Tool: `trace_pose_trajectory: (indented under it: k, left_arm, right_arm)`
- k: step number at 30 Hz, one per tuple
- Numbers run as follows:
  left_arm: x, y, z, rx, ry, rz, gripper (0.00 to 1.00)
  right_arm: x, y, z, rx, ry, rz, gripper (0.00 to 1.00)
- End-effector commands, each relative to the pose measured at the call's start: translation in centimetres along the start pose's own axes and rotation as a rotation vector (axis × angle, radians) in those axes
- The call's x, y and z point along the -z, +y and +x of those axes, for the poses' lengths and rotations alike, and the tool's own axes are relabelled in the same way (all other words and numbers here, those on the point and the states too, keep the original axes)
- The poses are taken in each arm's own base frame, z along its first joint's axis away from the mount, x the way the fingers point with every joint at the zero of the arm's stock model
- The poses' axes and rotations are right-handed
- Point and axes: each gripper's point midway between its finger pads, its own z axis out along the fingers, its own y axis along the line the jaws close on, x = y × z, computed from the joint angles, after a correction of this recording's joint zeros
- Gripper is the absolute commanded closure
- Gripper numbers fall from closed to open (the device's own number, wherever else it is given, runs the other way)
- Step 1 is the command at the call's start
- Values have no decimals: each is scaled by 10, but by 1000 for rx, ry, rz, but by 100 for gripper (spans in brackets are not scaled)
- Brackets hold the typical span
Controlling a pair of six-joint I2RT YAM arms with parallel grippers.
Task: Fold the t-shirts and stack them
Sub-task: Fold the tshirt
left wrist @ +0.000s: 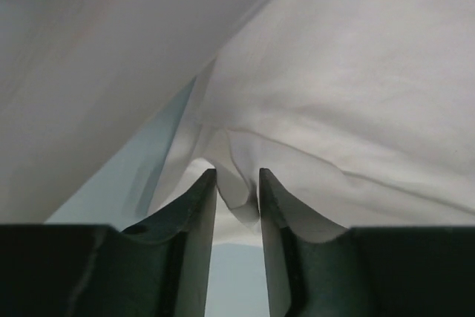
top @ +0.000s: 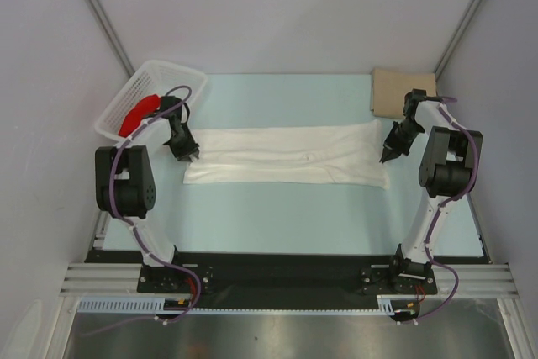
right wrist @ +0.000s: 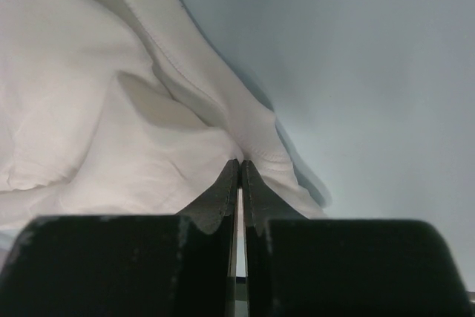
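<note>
The robot's right gripper will release the white fold on the white strip's end [top: 382, 151] in front of the tan t-shirt.
The white t-shirt [top: 286, 155] lies as a long folded strip across the middle of the table. My left gripper [top: 187, 155] is at its left end. In the left wrist view its fingers [left wrist: 194, 206] stand slightly apart with a bunched fold of the white cloth [left wrist: 241, 191] pinched between the tips. My right gripper [top: 387, 155] is at the shirt's right end, shut tight on a fold of the white cloth [right wrist: 185, 146]. The tan t-shirt [top: 397, 92] lies as a flat rectangle at the back right. The red t-shirt [top: 137, 115] lies in the basket.
The white lattice basket [top: 172, 76] stands at the back left, just behind my left arm. Grey walls close in the table on the left, back and right. Bare light-blue table surface [top: 286, 216] lies between the shirt and the arm bases.
</note>
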Motion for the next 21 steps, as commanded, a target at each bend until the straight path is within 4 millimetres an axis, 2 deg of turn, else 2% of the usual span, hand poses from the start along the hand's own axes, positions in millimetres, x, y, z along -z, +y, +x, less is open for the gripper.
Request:
trace_pose_trajectory:
  k: [1,2,3,5,7,8,10,12,13,15,16,18,19,21]
  left_arm:
    - [8,-11,-25,13,-69,12,69]
    - [10,-10,-24,12,-70,6,73]
    - [12,-9,-25,11,-77,3,83]
    - [22,-5,-22,14,-89,-1,93]
    - [26,-2,-12,18,-78,-1,96]
    - [35,-2,-11,20,-90,12,99]
    - [36,4,2,29,-66,1,100]
    - [46,7,6,31,-89,7,100]
    - [45,11,15,29,-79,0,100]
    - [54,15,18,29,-101,1,99]
    - [53,20,27,30,-84,-13,100]
    - [62,23,30,40,-105,-14,100]
    - [62,27,37,56,-94,-24,100]
    - [67,32,42,83,-101,-40,100]
  right_arm:
    - [22,7,-9,28,-56,-23,100]
    - [24,8,-9,25,-56,-23,100]
    - [27,8,-9,24,-59,-23,100]
    - [33,6,-5,16,-54,-8,100]
    - [46,7,-3,-1,-72,-12,100]
    - [49,7,0,-6,-71,-11,100]
    - [62,10,5,-14,-86,-28,100]
    - [69,9,18,-25,-66,-30,100]
    - [80,10,22,-24,-81,-43,100]
    - [84,7,35,-28,-68,-39,100]
    - [83,2,45,-35,-47,-30,100]
    - [92,-5,61,-43,-43,-19,100]
    - [88,-12,76,-70,-1,-3,100]
    - [97,-16,90,-100,-11,-22,100]
